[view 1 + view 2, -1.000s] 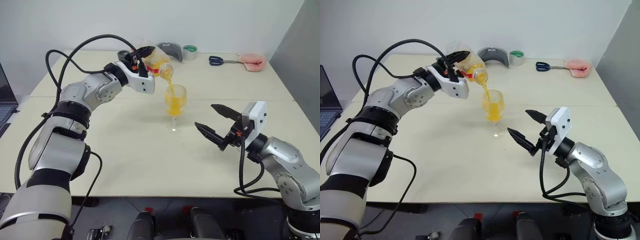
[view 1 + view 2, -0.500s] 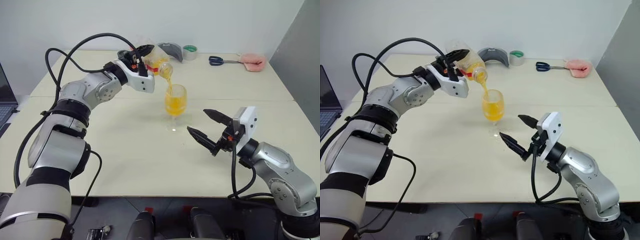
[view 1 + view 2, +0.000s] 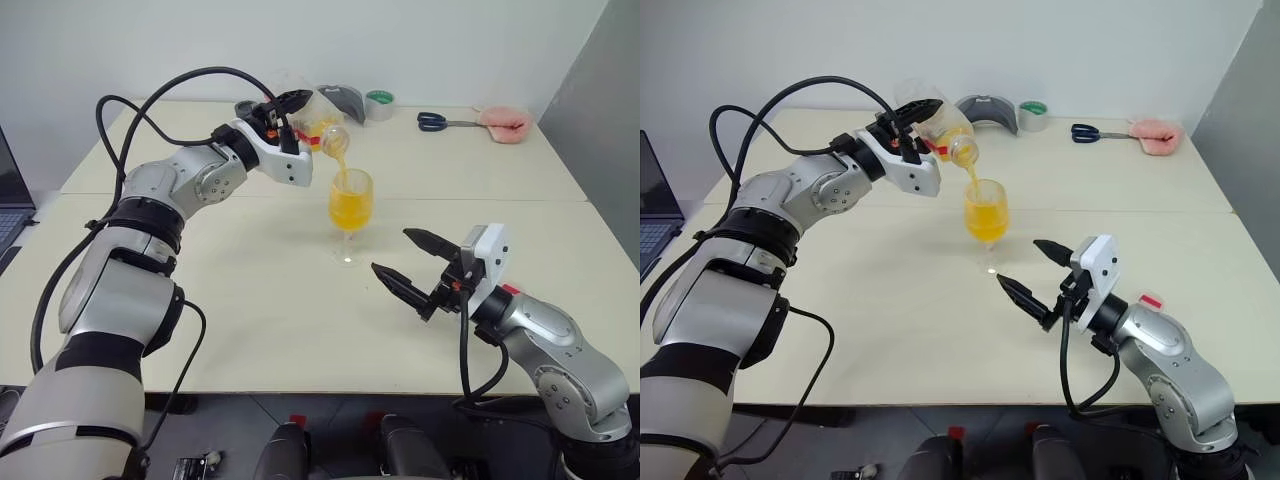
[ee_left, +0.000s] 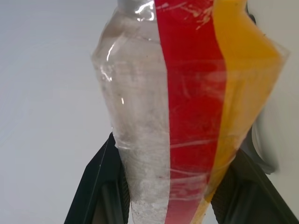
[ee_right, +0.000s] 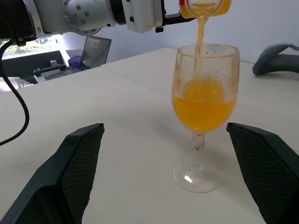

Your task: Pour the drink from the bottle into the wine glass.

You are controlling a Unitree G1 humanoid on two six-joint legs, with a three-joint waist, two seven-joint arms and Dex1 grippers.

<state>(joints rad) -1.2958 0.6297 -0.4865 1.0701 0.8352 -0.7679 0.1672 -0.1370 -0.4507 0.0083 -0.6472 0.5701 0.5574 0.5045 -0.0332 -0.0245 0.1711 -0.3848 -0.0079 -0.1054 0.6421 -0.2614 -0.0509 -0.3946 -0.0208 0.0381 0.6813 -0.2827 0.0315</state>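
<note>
My left gripper has the bottle now. It will let go of it on bare table (image 3: 219, 246) between its own arm and the wine glass.
My left gripper (image 3: 297, 112) is shut on the clear bottle (image 3: 318, 128) with the red label stripe (image 4: 187, 116). The bottle is tipped, its mouth just above the wine glass (image 3: 351, 205). A thin stream of the orange drink (image 5: 201, 32) runs from the mouth into the bowl. The bowl is about half full of drink (image 5: 204, 109). The glass stands upright mid-table. My right gripper (image 3: 392, 251) is open and holds nothing. It hovers over the table a little in front and to the right of the glass, pointing at it.
At the table's far edge lie blue-handled scissors (image 3: 433, 121), a pink cloth (image 3: 505, 122), a roll of tape (image 3: 379, 103) and a grey curved object (image 3: 342, 100). A laptop (image 3: 10, 200) sits off the table's left side.
My right gripper has drawn back toward the near edge and slightly left, still open. The left gripper keeps the bottle tipped, and the drink stands a little higher in the glass.
</note>
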